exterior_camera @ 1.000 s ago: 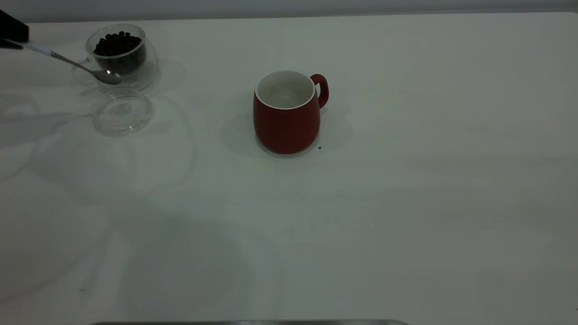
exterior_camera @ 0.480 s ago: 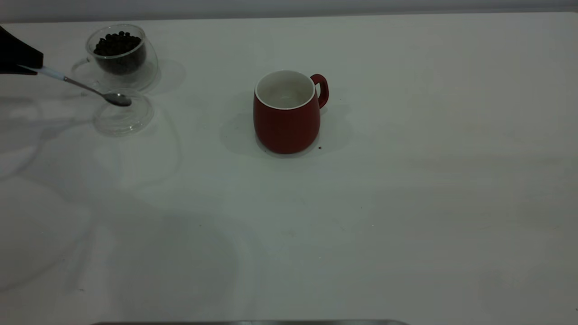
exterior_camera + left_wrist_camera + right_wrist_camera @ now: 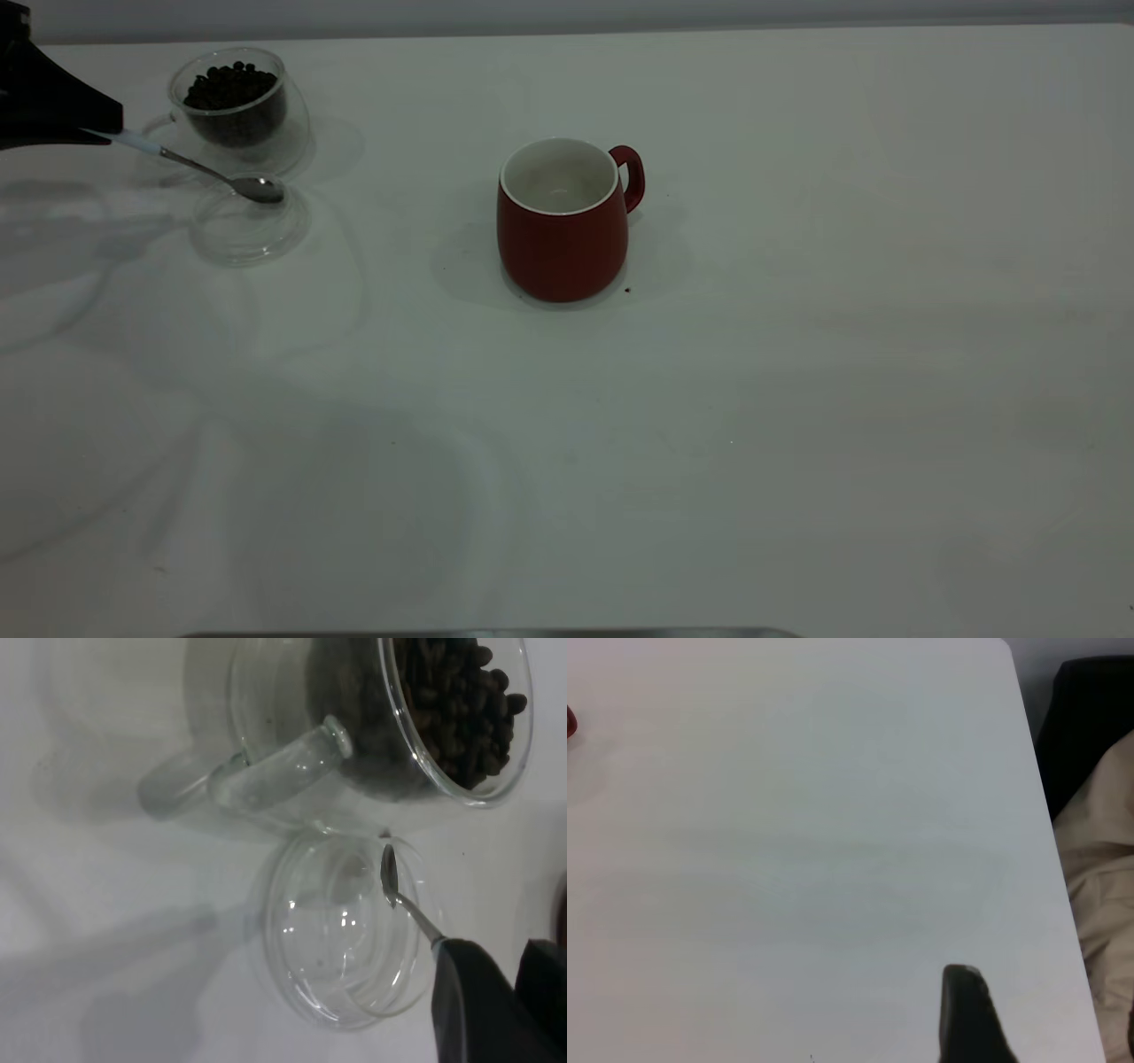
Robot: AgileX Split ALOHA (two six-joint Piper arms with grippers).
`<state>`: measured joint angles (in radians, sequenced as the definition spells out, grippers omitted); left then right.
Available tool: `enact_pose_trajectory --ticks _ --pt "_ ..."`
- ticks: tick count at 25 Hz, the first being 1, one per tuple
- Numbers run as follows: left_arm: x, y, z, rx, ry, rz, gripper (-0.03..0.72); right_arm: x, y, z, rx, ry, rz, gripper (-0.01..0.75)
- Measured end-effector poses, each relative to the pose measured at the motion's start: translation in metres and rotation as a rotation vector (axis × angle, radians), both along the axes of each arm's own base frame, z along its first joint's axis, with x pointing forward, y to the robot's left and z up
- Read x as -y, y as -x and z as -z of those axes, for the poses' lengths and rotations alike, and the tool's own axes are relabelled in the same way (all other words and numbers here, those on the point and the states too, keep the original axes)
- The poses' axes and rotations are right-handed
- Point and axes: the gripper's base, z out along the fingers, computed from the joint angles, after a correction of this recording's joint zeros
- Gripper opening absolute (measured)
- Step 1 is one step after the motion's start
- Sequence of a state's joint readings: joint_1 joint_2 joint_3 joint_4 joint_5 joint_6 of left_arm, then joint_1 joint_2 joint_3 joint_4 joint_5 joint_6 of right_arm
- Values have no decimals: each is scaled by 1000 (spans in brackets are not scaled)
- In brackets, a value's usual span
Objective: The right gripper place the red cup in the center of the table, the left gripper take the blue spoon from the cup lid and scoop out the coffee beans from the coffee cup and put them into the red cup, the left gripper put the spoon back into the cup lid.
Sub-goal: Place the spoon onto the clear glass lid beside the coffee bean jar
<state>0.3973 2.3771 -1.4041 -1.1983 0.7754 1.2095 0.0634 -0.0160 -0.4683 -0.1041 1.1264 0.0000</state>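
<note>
The clear cup lid [image 3: 230, 217] [image 3: 332, 926] is in front of the coffee cup. I need to set the blue spoon down in it with my left gripper.
The red cup [image 3: 563, 221] stands upright near the middle of the table [image 3: 709, 399], its handle pointing right and its white inside showing no beans. At the far left, my left gripper [image 3: 93, 124] is shut on the pale handle of the silver spoon [image 3: 208, 168]. The spoon's metal bowl sits over the far edge of the cup lid [image 3: 248, 229]. Just behind stands the coffee cup [image 3: 237, 106] holding coffee beans [image 3: 229, 87]. In the left wrist view, the spoon [image 3: 390, 877] is above the lid [image 3: 341, 930], beside the coffee cup [image 3: 292, 771]. My right gripper [image 3: 1050, 992] is open over bare table.
A small dark speck [image 3: 627, 289] lies by the red cup's base. In the right wrist view, the table's edge [image 3: 1036, 771] runs close by, with beige cloth [image 3: 1099, 868] beyond it. A grey bar [image 3: 487, 633] lines the near edge.
My left gripper has moved right, farther into view. The spoon's bowl went from beside the coffee cup to over the lid. The red cup has not moved.
</note>
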Motion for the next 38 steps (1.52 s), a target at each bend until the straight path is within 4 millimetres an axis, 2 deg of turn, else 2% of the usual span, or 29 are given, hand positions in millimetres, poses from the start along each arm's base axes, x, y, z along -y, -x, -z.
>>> enact_pose_trajectory --ticks 8,23,27,33,38 --pt "9 4 22 -52 53 22 126 0 0 0 0 0 0 457" --pt "16 9 42 -71 83 68 130 0 0 0 0 0 0 457" --pt "16 9 45 -77 71 60 171 0 0 0 0 0 0 457" --pt "13 8 49 -80 42 44 295 0 0 0 0 0 0 457" --pt "13 8 49 -80 41 44 345 0 0 0 0 0 0 457"
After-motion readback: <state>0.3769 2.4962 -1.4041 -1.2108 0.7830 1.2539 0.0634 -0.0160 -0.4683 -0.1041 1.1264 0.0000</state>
